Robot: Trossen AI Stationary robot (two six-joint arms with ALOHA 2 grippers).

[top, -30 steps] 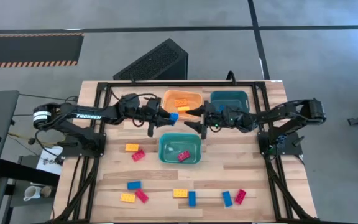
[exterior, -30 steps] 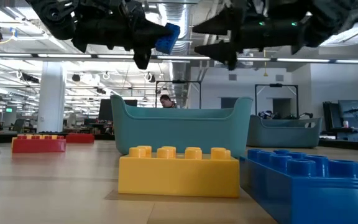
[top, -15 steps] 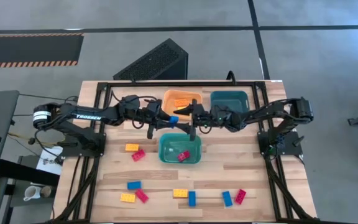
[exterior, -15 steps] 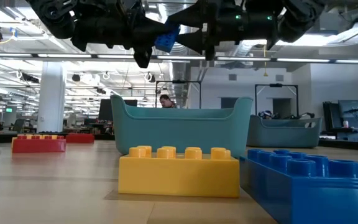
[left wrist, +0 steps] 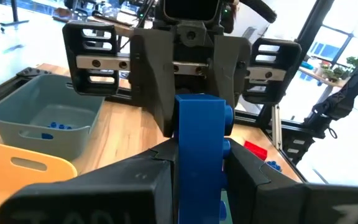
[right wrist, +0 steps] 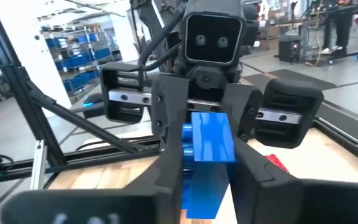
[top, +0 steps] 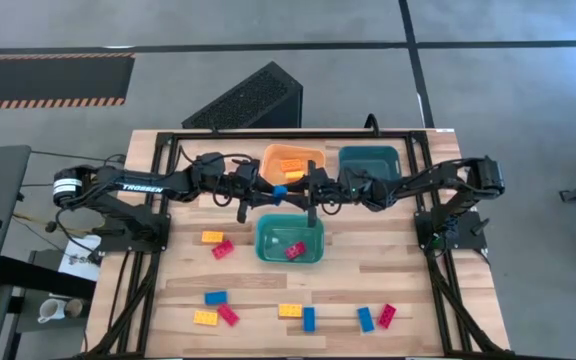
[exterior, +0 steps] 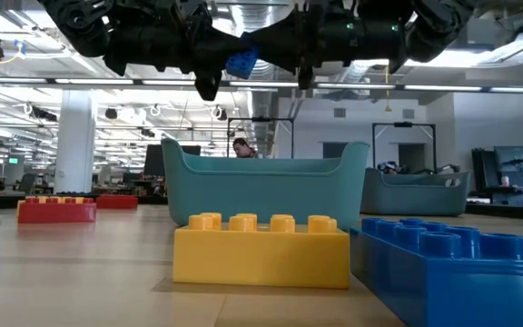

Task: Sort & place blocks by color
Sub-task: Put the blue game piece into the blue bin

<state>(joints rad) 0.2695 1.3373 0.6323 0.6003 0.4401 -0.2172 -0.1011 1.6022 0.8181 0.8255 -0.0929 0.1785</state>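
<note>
The blue brick, now hanging in the air between both grippers, will be put down by my right gripper in the dark teal bin, at the front corner (top: 355, 177) near the orange bin.
A blue brick (top: 280, 191) hangs in the air between my two grippers, in front of the orange bin (top: 293, 160) and behind the light teal bin (top: 290, 240). It also shows in the low view (exterior: 241, 62). My left gripper (top: 271, 192) reaches in from the table's left and is shut on it. My right gripper (top: 294, 190) reaches in from the right, facing the left one, and is closed about the brick's other side. Other red, yellow and blue bricks lie flat on the table near its front edge. My left gripper pinches the blue brick's left side (left wrist: 199, 186) between its two fingers, one on the studded face and one on the face opposite. The fingers come level from the table's left. The brick is lifted clear, standing on end. My right gripper has the brick's right side (right wrist: 207, 180) between its two fingers (right wrist: 166, 180), which lie against the studded face and the face opposite. The fingers come level from the table's right, pointing at the left gripper. The brick stays upright in the air between both grippers.
The orange bin holds yellow bricks, the dark teal bin (top: 370, 160) a blue one, the light teal bin a red one. Loose bricks: yellow (top: 212, 237) and red (top: 223, 249) at the left, and several along the front, such as blue (top: 215, 297), yellow (top: 290, 310) and red (top: 386, 316).
My right gripper has moved toward the table's left, up to my left gripper, and taken the blue brick's free side between its fingers. My left gripper and the brick have stayed in place.
</note>
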